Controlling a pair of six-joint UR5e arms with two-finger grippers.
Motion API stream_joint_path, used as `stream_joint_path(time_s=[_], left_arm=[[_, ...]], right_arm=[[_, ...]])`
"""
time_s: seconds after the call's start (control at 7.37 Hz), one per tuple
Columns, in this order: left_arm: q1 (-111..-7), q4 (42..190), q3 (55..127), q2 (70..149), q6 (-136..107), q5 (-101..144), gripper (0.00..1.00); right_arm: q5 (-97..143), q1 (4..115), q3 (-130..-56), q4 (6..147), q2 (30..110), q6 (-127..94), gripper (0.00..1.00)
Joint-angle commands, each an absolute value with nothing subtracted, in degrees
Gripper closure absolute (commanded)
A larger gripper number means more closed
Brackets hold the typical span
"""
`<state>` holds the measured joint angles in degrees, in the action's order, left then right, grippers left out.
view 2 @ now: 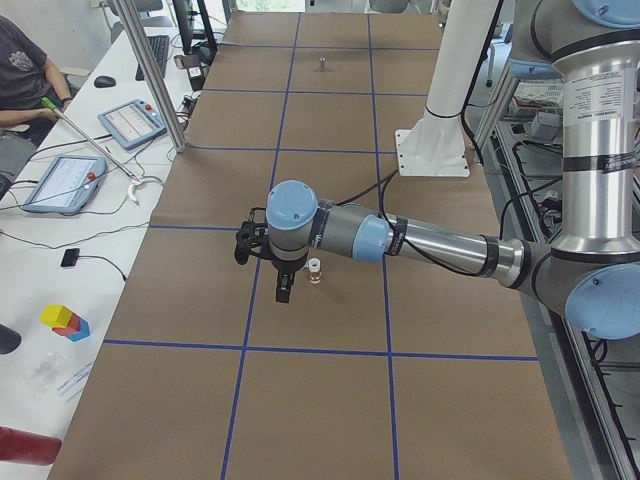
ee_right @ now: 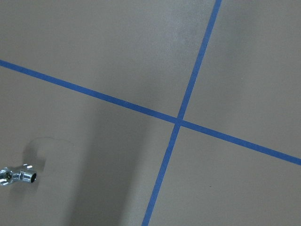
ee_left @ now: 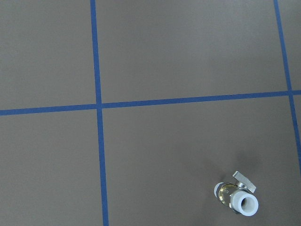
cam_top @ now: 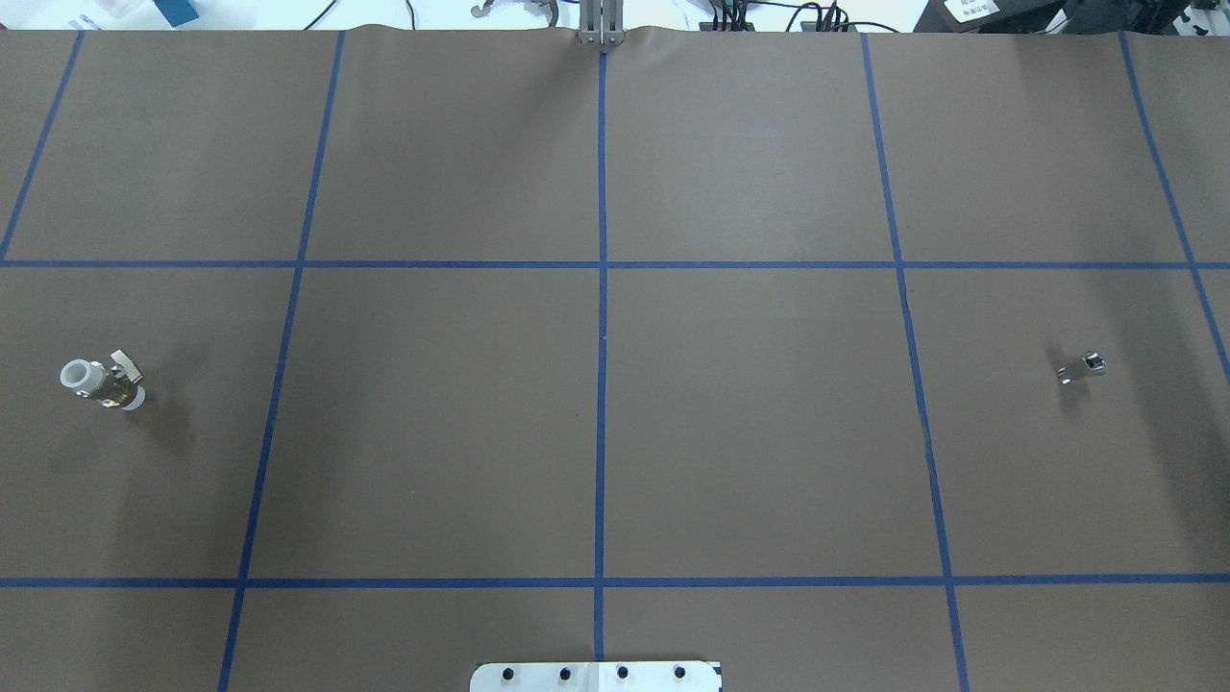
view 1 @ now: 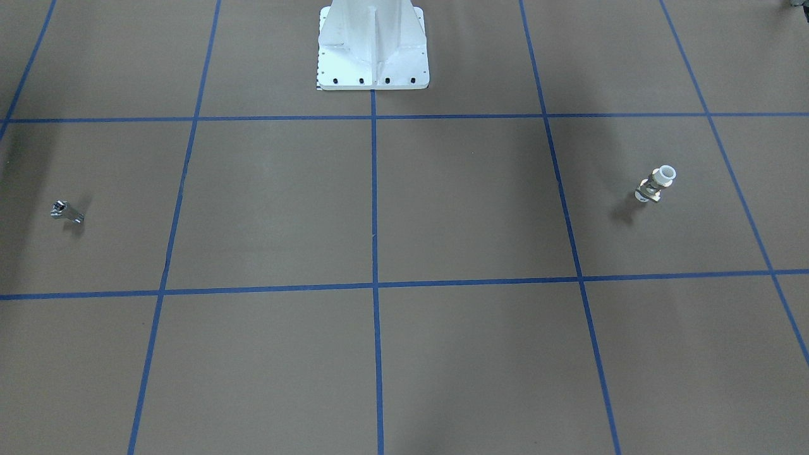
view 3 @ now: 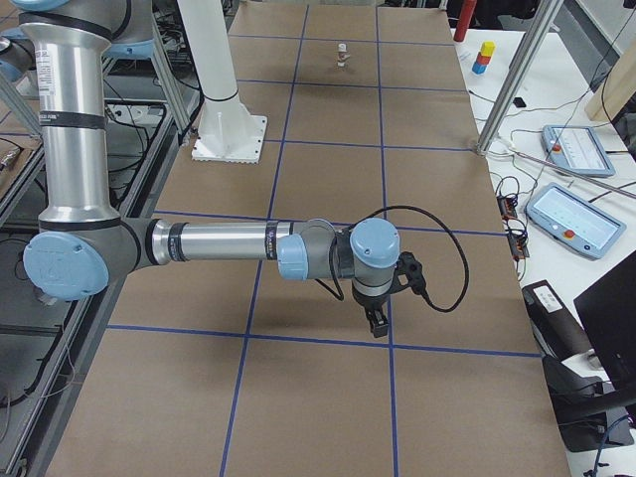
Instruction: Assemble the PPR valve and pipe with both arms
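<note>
The valve's upper white pipe end [view 1: 665,175] [ee_left: 244,203] is above its brass body. Next, my left gripper closes on it.
The valve [view 1: 656,184], brass with white pipe ends and a small lever, stands on the brown table on my left side [cam_top: 101,382]. It also shows low in the left wrist view [ee_left: 237,197]. A small chrome pipe fitting [view 1: 66,212] lies on my right side [cam_top: 1081,368] and at the lower left edge of the right wrist view [ee_right: 19,176]. My left gripper [view 2: 283,290] hangs high over the table beside the valve [view 2: 314,270]. My right gripper [view 3: 378,323] hangs over the table's right end. I cannot tell whether either is open or shut.
The white bolted pedestal [view 1: 373,57] stands at the table's robot side. Blue tape lines [cam_top: 602,288] grid the brown cover. Aluminium posts [view 2: 150,70] [view 3: 517,79] and operators' benches with tablets [view 2: 130,122] flank the far edge. A person [view 2: 20,70] sits there.
</note>
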<state>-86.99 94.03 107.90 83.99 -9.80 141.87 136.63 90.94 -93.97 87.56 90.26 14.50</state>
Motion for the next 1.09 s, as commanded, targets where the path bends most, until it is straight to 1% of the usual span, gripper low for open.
stream_joint_path(time_s=[0.0, 0.27, 0.54, 0.95], left_arm=[[-77.1, 103.5, 107.9, 84.1, -26.7, 140.8, 0.00], [-68.1, 106.8, 107.9, 84.3, -34.6, 134.2, 0.00], [-63.1, 107.0, 107.8, 84.5, -36.0, 130.3, 0.00], [-58.9, 107.0, 107.3, 84.6, -36.1, 129.4, 0.01]], right_arm=[[137.8, 90.9, -94.0, 87.6, 90.4, 14.5, 0.00], [139.3, 90.9, -93.6, 87.6, 90.4, 14.6, 0.00], [139.5, 90.8, -93.7, 87.5, 90.4, 14.6, 0.00], [139.5, 90.4, -93.7, 87.6, 90.4, 14.6, 0.00]])
